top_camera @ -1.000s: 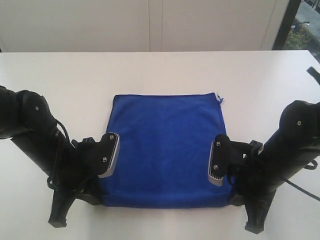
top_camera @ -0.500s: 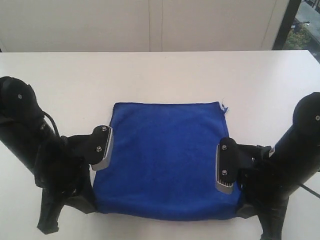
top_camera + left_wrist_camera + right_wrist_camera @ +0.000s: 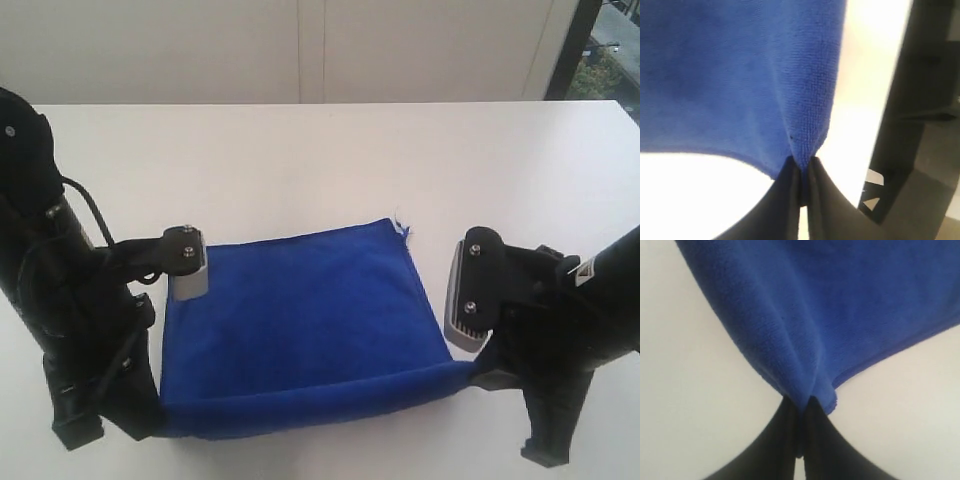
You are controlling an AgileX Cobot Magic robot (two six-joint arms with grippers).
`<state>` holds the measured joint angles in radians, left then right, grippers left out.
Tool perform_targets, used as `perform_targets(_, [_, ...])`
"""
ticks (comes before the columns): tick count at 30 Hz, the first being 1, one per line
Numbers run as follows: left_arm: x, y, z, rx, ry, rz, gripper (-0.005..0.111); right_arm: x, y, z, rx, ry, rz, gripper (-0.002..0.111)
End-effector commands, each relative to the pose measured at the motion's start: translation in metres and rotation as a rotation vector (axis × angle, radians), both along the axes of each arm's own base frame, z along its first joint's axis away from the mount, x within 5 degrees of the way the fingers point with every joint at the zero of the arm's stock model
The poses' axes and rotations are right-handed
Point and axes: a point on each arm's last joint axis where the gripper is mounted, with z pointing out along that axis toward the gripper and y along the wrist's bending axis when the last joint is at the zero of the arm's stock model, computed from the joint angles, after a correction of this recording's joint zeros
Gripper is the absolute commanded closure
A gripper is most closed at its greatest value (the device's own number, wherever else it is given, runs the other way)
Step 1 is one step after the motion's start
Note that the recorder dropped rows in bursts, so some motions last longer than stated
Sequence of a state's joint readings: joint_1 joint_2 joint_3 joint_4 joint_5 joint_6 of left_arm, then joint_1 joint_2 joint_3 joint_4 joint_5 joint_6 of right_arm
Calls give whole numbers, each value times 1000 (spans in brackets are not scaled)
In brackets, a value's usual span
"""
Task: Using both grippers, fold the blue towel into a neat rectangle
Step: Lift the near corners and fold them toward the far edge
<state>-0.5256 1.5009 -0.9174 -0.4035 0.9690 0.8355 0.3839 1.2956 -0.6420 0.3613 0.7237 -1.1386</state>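
Next, I release the blue towel's near corner on its far corner (image 3: 397, 233) by the small thread loop with my right gripper.
The blue towel (image 3: 300, 325) hangs stretched between my two grippers, its near edge lifted off the white table and its far edge trailing on it. A small thread loop (image 3: 402, 226) sticks out at the far right corner. My left gripper (image 3: 152, 415) is shut on the towel's near left corner, seen pinched between the black fingers in the left wrist view (image 3: 801, 167). At the near right corner my right gripper (image 3: 480, 368) is shut on the cloth, which bunches between its fingers (image 3: 801, 405).
The white table (image 3: 320, 160) stretches behind the towel to a pale wall. A dark window frame (image 3: 570, 45) stands at the far right. Both black arms flank the towel, left (image 3: 50, 280) and right (image 3: 590, 320).
Both grippers have risen and pulled toward the near edge, lifting the towel's near corners; the far edge has slid nearer across the table. The arms stand more upright.
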Motion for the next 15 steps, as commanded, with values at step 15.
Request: perform_targets(15, [27,-6,5,-20,-185,370,107,62,21,21,118,-155,-241,108])
